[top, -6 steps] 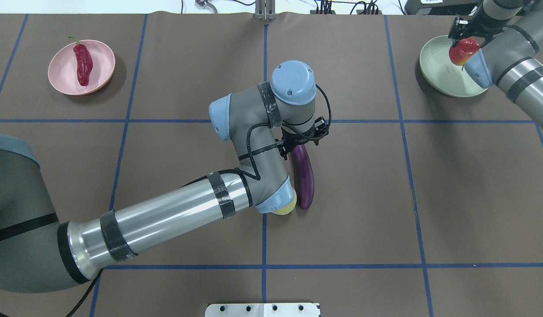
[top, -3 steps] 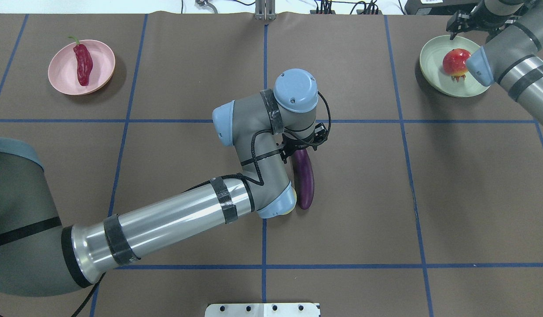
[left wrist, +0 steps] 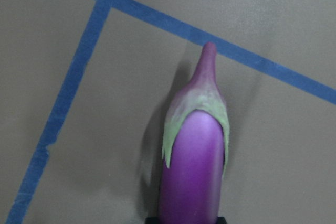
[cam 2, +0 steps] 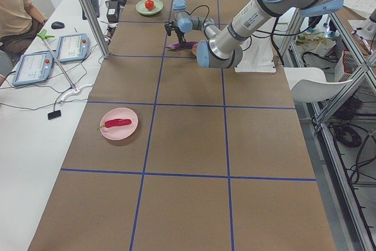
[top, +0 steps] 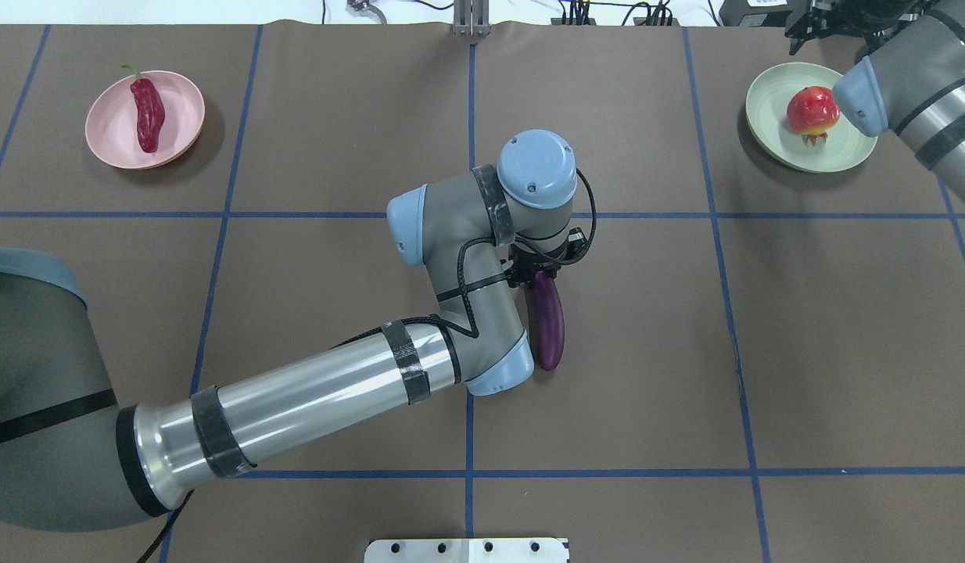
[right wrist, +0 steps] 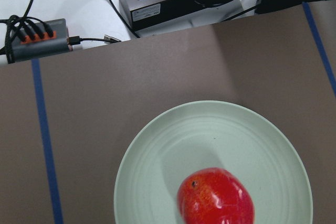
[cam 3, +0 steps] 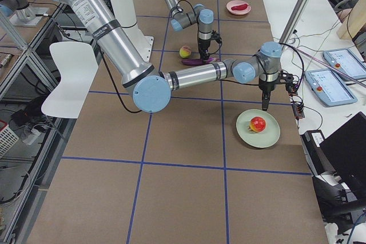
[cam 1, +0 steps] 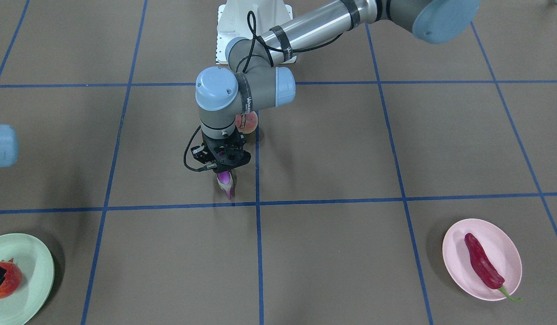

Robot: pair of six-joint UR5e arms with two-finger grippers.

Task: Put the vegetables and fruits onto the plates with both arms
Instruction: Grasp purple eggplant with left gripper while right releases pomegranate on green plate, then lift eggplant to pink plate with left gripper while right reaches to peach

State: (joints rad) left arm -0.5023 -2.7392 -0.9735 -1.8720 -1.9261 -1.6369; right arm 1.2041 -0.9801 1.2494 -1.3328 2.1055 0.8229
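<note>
The robot's left gripper needs to release the purple eggplant on the pink plate [cam 1: 499, 264], next to the chili pepper. The eggplant is now at the table's middle.
My left gripper [top: 539, 272] is shut on the stem end of the purple eggplant [top: 550, 324] at the table's middle; the left wrist view shows the eggplant [left wrist: 194, 171] filling the bottom centre. The peach [cam 1: 249, 123] lies behind the left wrist and is hidden from overhead. The red tomato-like fruit [top: 811, 109] rests on the green plate [top: 772, 117] at the far right. My right gripper [cam 3: 264, 104] hangs open above the plate's far edge, clear of the fruit [right wrist: 215, 198]. The chili pepper [top: 147, 113] lies on the pink plate [top: 184, 117] at the far left.
The white base block [cam 1: 251, 31] stands at the robot's edge of the table. A cable hub and black boxes [right wrist: 37, 40] sit just beyond the table edge behind the green plate. An operator's tablets [cam 3: 326, 87] lie on a side desk.
My right gripper let go of the red fruit onto the green plate and rose away toward the far edge. My left arm shifted right, and the eggplant moved slightly with it.
</note>
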